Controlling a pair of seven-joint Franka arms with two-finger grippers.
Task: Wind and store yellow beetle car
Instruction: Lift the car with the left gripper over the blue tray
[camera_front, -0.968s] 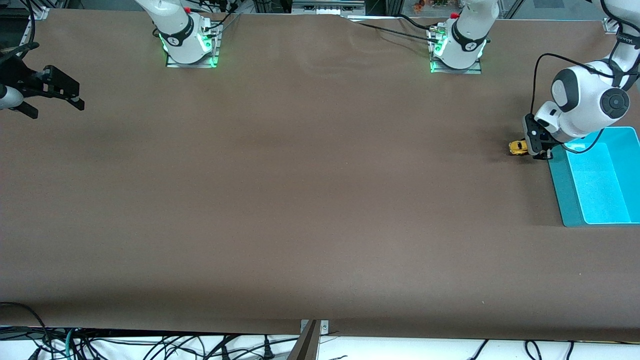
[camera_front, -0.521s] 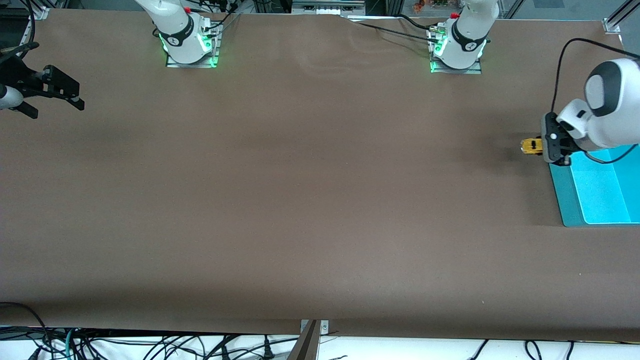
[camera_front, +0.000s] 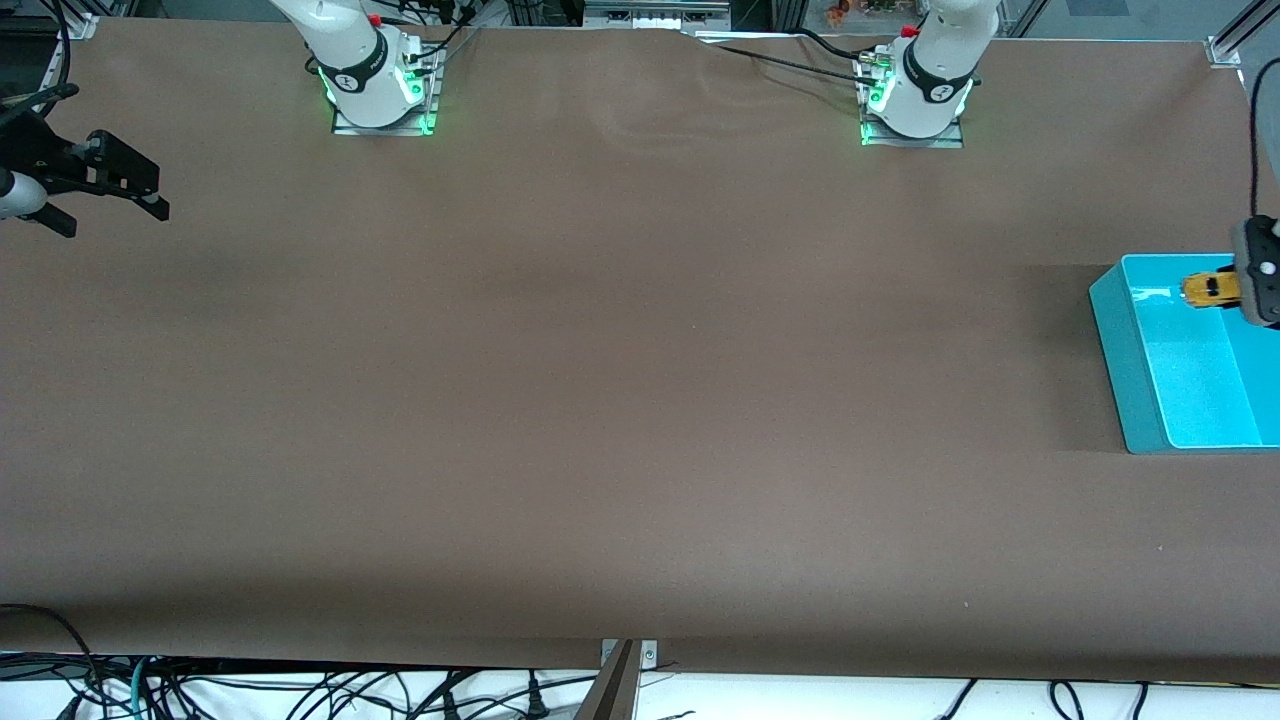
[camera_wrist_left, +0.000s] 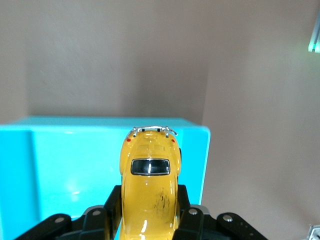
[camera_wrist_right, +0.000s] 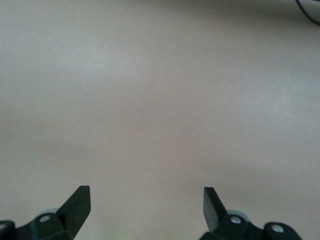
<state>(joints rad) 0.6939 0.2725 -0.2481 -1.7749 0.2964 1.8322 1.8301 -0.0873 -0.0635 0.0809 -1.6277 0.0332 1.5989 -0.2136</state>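
Note:
I should release the yellow beetle car from my left gripper on the turquoise bin's bottom (camera_front: 1183, 344), near its side facing the open table. The car now hangs above the bin.
The yellow beetle car (camera_front: 1210, 288) (camera_wrist_left: 150, 185) hangs in the air over the turquoise bin (camera_front: 1130, 350) (camera_wrist_left: 60, 165), at the bin's end nearer the robots' bases. My left gripper (camera_front: 1236, 288) (camera_wrist_left: 149, 210) is shut on the car's sides, its black fingers (camera_wrist_left: 187, 212) pressed against the body. The car's rear window and chrome bumper point away from the wrist. My right gripper (camera_front: 150, 195) (camera_wrist_right: 147, 205) waits open over bare table at the right arm's end, nothing between its fingers.
The brown table (camera_front: 620, 380) stretches between the two arms. Both arm bases (camera_front: 375, 85) (camera_front: 915, 95) stand along the table's edge farthest from the front camera. Cables lie below the table edge nearest the front camera.
My left gripper has carried the car from the table beside the bin toward the left arm's end, so it now hangs over the bin. The right arm has not moved.

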